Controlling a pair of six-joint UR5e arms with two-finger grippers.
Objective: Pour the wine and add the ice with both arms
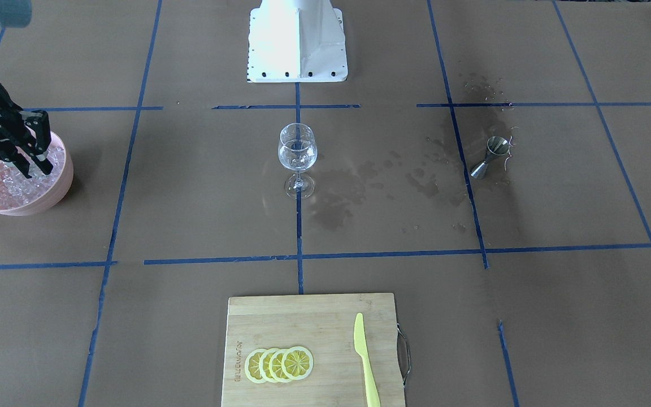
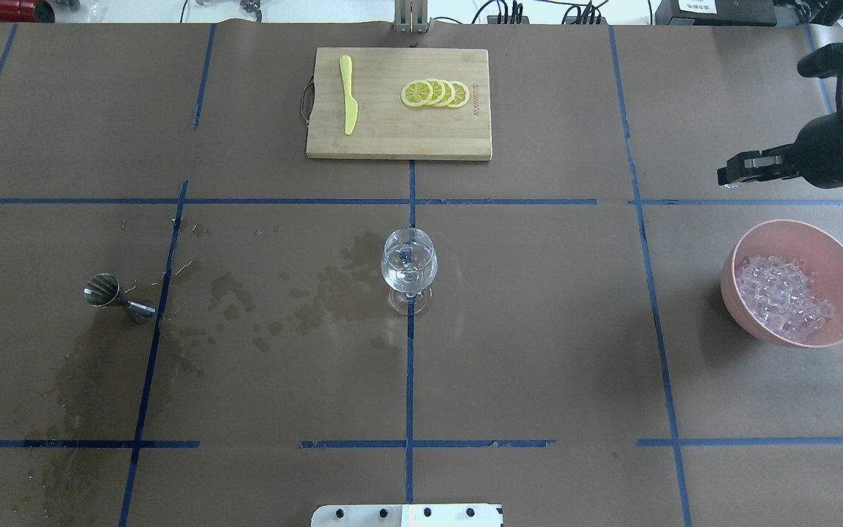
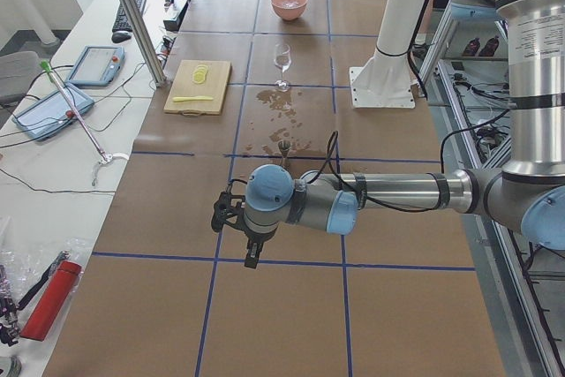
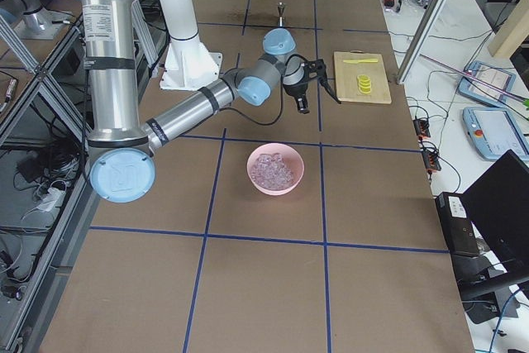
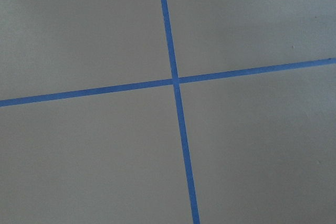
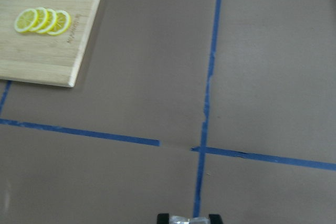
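Note:
Next, my right gripper releases the ice cube inside the bowl of the clear stemmed wine glass (image 1: 296, 152).
The clear stemmed wine glass (image 2: 408, 265) stands at the table's centre with a little clear wine (image 1: 296, 160) in its bowl. A pink bowl (image 2: 746, 251) at the robot's right holds a heap of ice (image 2: 784, 296). My right gripper (image 2: 730, 174) hangs raised, beside the bowl on the cutting-board side. In the right wrist view its fingertips (image 6: 163, 217) are closed on a small clear ice cube (image 6: 185, 220). My left gripper (image 3: 240, 237) shows only in the exterior left view, raised over bare paper at the table's left end. I cannot tell if it is open.
A steel jigger (image 2: 118, 298) stands upright at the robot's left among dark wet stains (image 2: 334, 289). A wooden cutting board (image 2: 377, 143) at the far side carries lemon slices (image 2: 436, 94) and a yellow knife (image 2: 349, 95). The white base (image 1: 297, 39) stands behind the glass.

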